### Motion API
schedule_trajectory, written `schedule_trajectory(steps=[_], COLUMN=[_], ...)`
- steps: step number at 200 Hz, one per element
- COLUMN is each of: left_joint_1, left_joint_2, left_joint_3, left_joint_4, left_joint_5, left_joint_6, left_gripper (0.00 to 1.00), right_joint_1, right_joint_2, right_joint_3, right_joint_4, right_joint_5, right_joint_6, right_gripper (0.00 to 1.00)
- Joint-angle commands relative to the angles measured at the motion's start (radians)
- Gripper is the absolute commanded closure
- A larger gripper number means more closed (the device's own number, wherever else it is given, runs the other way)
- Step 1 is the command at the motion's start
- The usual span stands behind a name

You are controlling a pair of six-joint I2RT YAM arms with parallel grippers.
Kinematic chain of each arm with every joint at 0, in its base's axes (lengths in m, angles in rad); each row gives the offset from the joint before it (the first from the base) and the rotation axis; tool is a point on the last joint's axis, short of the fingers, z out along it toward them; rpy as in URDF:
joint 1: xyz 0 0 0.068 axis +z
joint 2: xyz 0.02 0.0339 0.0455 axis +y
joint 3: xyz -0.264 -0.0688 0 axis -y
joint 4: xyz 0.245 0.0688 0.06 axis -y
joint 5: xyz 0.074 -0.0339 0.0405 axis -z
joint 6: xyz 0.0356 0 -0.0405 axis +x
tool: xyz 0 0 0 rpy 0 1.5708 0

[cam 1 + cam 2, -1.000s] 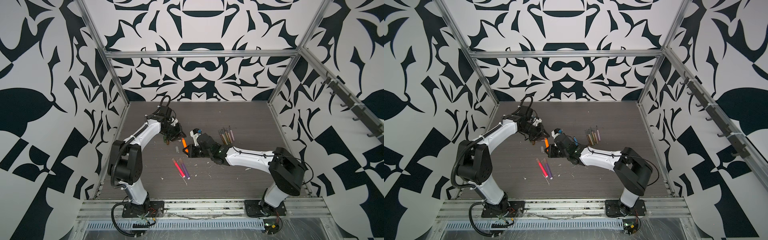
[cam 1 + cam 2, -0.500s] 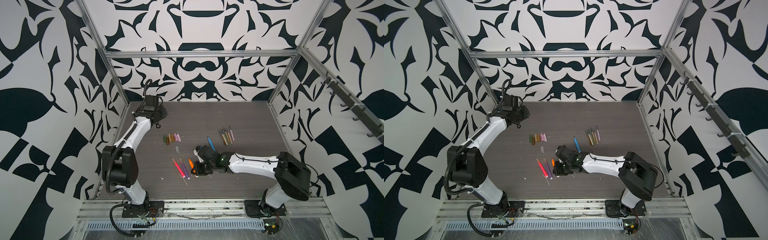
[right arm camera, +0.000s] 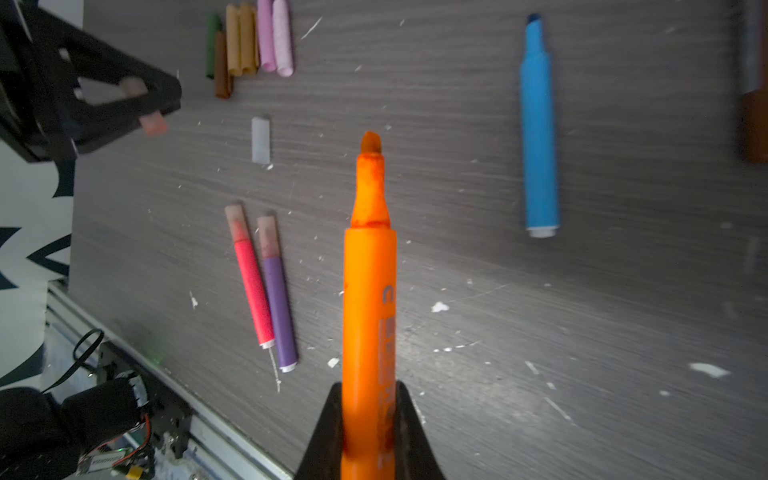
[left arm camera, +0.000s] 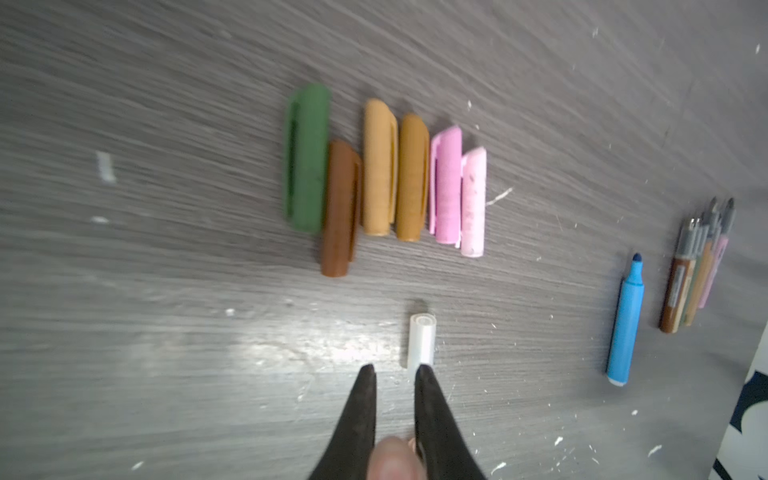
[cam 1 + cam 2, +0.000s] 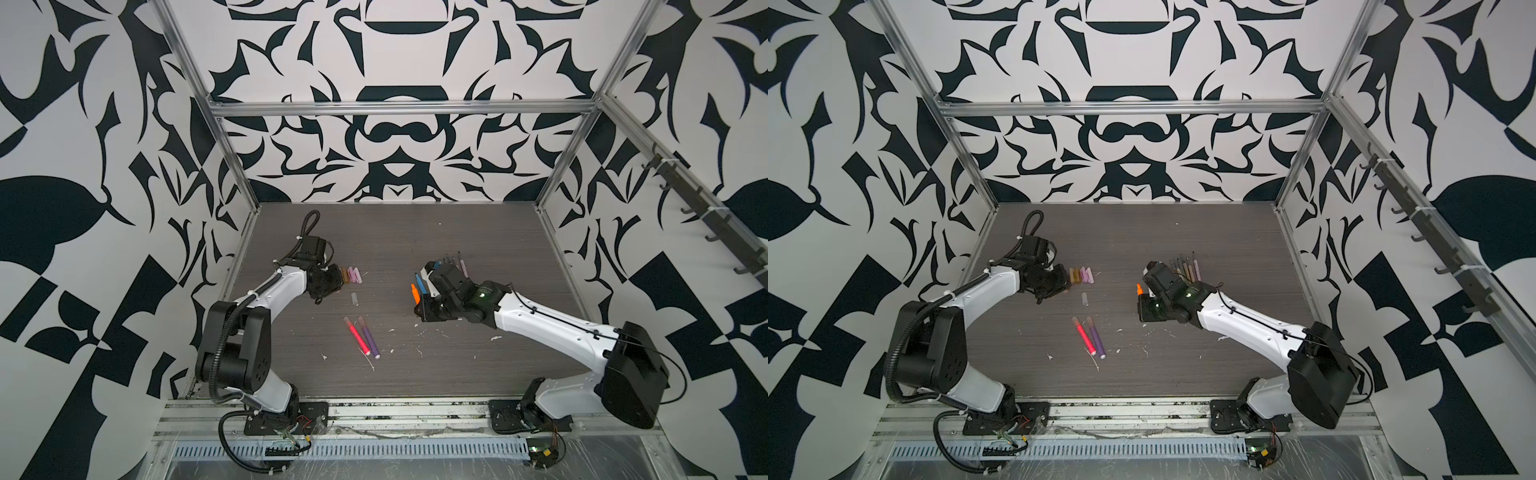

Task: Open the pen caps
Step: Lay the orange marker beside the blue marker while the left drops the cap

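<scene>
I need to release the pale pinkish pen cap on the table (image 5: 350,301) (image 4: 395,353) next to the clear cap with my left gripper.
My right gripper (image 3: 370,386) is shut on the orange pen (image 3: 369,291), held above the table with its tip bare; in both top views it hangs at centre right (image 5: 414,292) (image 5: 1139,289). My left gripper (image 4: 395,368) is shut on a pale pinkish pen cap (image 3: 153,124) seated deep between its jaws, just short of a clear cap (image 4: 422,340). Beyond that lies a row of several muted pen caps (image 4: 378,166) (image 5: 353,274). A pink pen (image 3: 249,274) and a purple pen (image 3: 276,291) lie side by side with caps on. An uncapped blue pen (image 3: 538,133) lies apart.
Several thin uncapped pens (image 5: 1185,268) lie in a row behind my right gripper (image 5: 419,299). White scraps (image 5: 419,351) litter the dark table's front half. Patterned walls and metal frame posts close in the table on three sides.
The left gripper came from the orange pen's tip back and left, then forward and down to the row of caps. The right gripper moved back and right from beside the pink and purple pens, still carrying the orange pen.
</scene>
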Motion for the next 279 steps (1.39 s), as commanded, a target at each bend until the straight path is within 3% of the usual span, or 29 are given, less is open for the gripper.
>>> schedule_trajectory(steps=[1, 50, 118, 148, 193, 239, 279], left_joint_1=[-0.027, -0.091, -0.093, -0.093, -0.093, -0.093, -0.093], left_joint_2=[0.046, 0.158, 0.193, 0.177, 0.150, 0.136, 0.102], left_joint_3=[-0.005, 0.034, 0.065, 0.059, 0.038, 0.032, 0.029], left_joint_4=[0.035, 0.021, -0.020, -0.023, -0.026, -0.023, -0.022], left_joint_5=[0.026, -0.012, -0.037, -0.039, -0.035, -0.032, -0.026], left_joint_6=[-0.014, -0.017, -0.017, -0.011, -0.008, -0.010, -0.016], left_gripper=[1.00, 1.00, 1.00, 0.87, 0.77, 0.70, 0.69], right_joint_1=[-0.026, -0.035, -0.037, -0.036, -0.036, -0.036, -0.038], right_joint_2=[-0.020, -0.008, -0.003, 0.002, 0.024, 0.124, 0.274], right_joint_3=[0.031, 0.038, 0.039, 0.038, 0.039, 0.121, 0.226], right_joint_4=[-0.059, -0.066, -0.067, -0.065, -0.050, -0.077, -0.089], right_joint_5=[0.024, 0.023, 0.019, 0.017, 0.013, 0.084, 0.176], right_joint_6=[-0.072, -0.081, -0.086, -0.087, -0.091, -0.154, -0.238], right_gripper=[1.00, 1.00, 1.00, 1.00, 1.00, 1.00, 1.00])
